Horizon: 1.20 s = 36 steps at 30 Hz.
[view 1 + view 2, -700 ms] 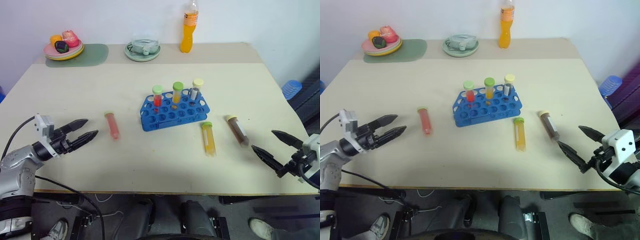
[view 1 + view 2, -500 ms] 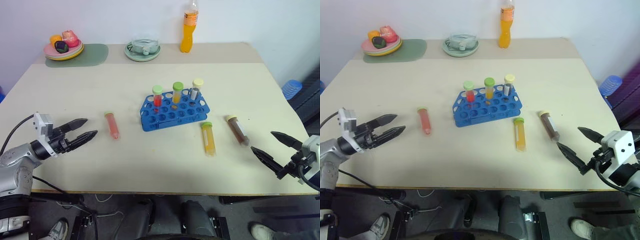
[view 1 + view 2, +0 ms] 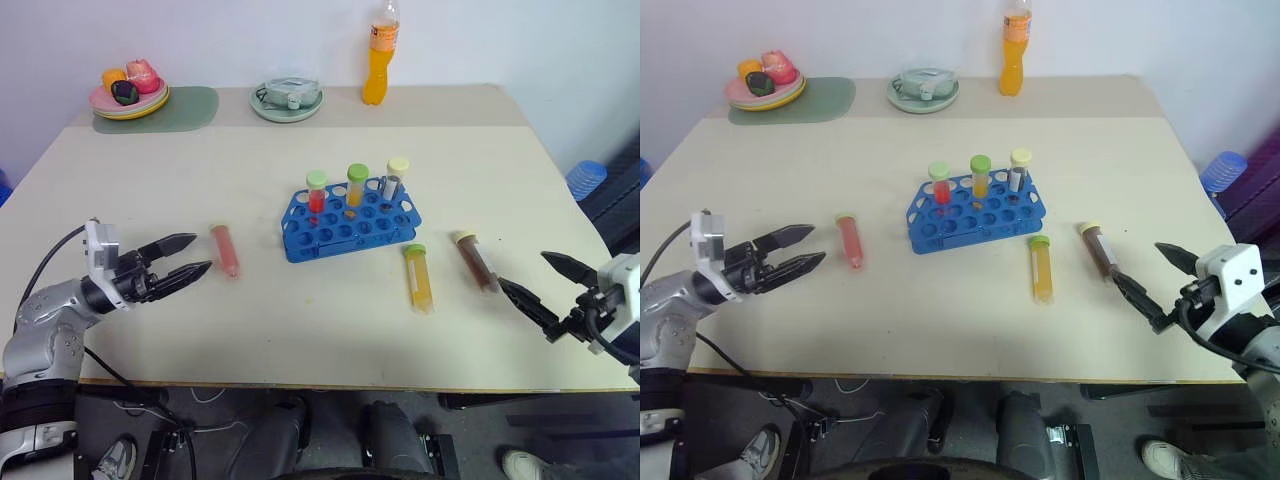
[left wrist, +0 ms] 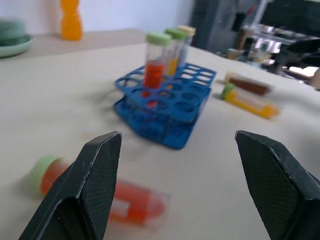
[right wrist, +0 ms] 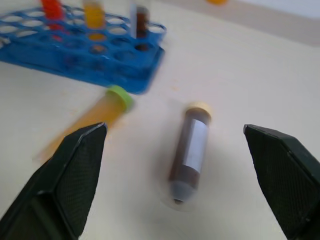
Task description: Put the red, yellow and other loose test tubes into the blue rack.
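The upper body of the brown tube (image 3: 473,254) (image 5: 192,135), just below the tube's cream cap, will be gripped by my right gripper as it closes.
The blue rack (image 3: 348,222) stands mid-table with three capped tubes upright in its back row. Three loose test tubes lie flat on the table: a red tube (image 3: 224,250) left of the rack, a yellow tube (image 3: 417,277) in front of its right end, and a brown tube (image 3: 476,261) further right. My left gripper (image 3: 189,256) is open, its tips a short way left of the red tube (image 4: 95,194). My right gripper (image 3: 545,284) is open, just right of the brown tube (image 5: 189,155), with nothing between its fingers.
Along the far edge stand an orange drink bottle (image 3: 376,63), a pale green dish (image 3: 287,99), and a plate of fruit (image 3: 128,95) on a green mat. The table's right edge lies close to my right gripper.
Both grippers have moved inward: the left toward the red tube, the right up toward the brown tube. The tubes and rack have not moved.
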{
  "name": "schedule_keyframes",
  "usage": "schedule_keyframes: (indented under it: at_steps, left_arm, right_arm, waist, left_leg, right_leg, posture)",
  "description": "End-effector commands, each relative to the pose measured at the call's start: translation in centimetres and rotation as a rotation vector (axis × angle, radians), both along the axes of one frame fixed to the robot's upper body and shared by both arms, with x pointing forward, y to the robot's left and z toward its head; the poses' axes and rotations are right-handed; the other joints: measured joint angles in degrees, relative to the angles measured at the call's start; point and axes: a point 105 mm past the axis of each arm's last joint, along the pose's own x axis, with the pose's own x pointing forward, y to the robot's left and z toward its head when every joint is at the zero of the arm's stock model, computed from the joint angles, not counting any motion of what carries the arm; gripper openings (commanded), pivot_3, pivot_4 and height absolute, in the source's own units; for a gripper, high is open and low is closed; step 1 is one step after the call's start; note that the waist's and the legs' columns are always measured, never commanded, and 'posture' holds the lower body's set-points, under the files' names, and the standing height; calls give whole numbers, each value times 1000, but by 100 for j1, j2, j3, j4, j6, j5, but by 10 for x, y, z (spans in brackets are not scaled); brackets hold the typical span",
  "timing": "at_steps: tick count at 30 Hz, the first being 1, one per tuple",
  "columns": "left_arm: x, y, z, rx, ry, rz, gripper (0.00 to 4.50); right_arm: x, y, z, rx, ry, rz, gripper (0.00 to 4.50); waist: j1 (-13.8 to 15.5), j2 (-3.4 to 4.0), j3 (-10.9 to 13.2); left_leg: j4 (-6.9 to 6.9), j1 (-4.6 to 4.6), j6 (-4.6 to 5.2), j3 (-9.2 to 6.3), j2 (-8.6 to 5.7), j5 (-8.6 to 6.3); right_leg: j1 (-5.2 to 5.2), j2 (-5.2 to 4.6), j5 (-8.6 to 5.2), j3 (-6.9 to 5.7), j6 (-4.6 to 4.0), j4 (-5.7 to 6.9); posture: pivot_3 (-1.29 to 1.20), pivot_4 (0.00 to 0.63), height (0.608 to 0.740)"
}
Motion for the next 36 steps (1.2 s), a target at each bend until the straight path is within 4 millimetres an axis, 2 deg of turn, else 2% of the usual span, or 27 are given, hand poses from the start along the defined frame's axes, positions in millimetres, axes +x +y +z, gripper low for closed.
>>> schedule_keyframes:
  at_steps: [1, 6, 9, 17, 23, 27, 34, 36]
  left_arm:
    - [1, -18, 17, 1, -87, -90, 3704]
    - [4, -37, 17, 32, -114, -150, 3704]
    - [8, -51, 16, 38, -128, -186, 3704]
    - [3, -59, 7, 49, -113, -225, 3704]
    - [0, -61, 6, 50, -107, -230, 3704]
    - [-4, -61, 3, 51, -100, -229, 3704]
    - [-8, -59, 3, 51, -93, -210, 3704]
    - [-10, -59, 3, 51, -92, -206, 3782]
  right_arm:
    - [14, -1, 9, -15, 78, -61, 4500]
    - [35, -1, 14, 49, 220, -86, 4500]
    - [51, -1, 15, 90, 390, -105, 4500]
    - [74, 19, 19, 126, 619, -110, 4500]
    - [87, 27, 11, 107, 691, -110, 4500]
    - [100, 25, -6, 68, 719, -155, 4500]
    - [119, 23, -23, 21, 740, -190, 4500]
    - [125, 20, -29, -4, 738, -204, 3967]
  waist:
    - [-5, -1, 0]
    - [-15, -1, 2]
    - [-20, 12, 11]
    - [-25, 13, 13]
    - [-15, 13, 13]
    - [-27, 13, 13]
    - [-64, 13, 13]
    - [-84, 11, 12]
  left_leg:
    - [0, -1, 0, 0, 0, 0]
    - [-9, -4, 14, 7, 4, 8]
    - [-11, -11, 18, 15, 5, 8]
    - [-13, -36, 20, 16, 8, 7]
    - [9, -67, 21, 15, 7, 7]
    - [30, -91, 20, 16, 7, 8]
    - [34, -91, 10, 15, 7, 14]
    - [36, -90, 10, 15, 7, 14]
  right_leg:
    - [1, 1, 0, 0, 0, 0]
    - [3, 0, 0, 4, 0, -2]
    - [-2, -3, 1, 4, 0, -6]
    - [-25, -2, 11, 3, 16, -13]
    - [-44, -1, 13, -2, 18, -10]
    - [-66, 1, 19, -2, 16, 6]
    - [-72, 5, 27, 0, 12, 16]
    - [-70, 6, 28, -1, 12, 17]
  posture:
    - [0, 150, 740]
    - [0, 150, 740]
    - [0, 150, 740]
    - [0, 150, 740]
    - [0, 150, 740]
    - [0, 150, 740]
    - [0, 150, 740]
    - [0, 150, 740]
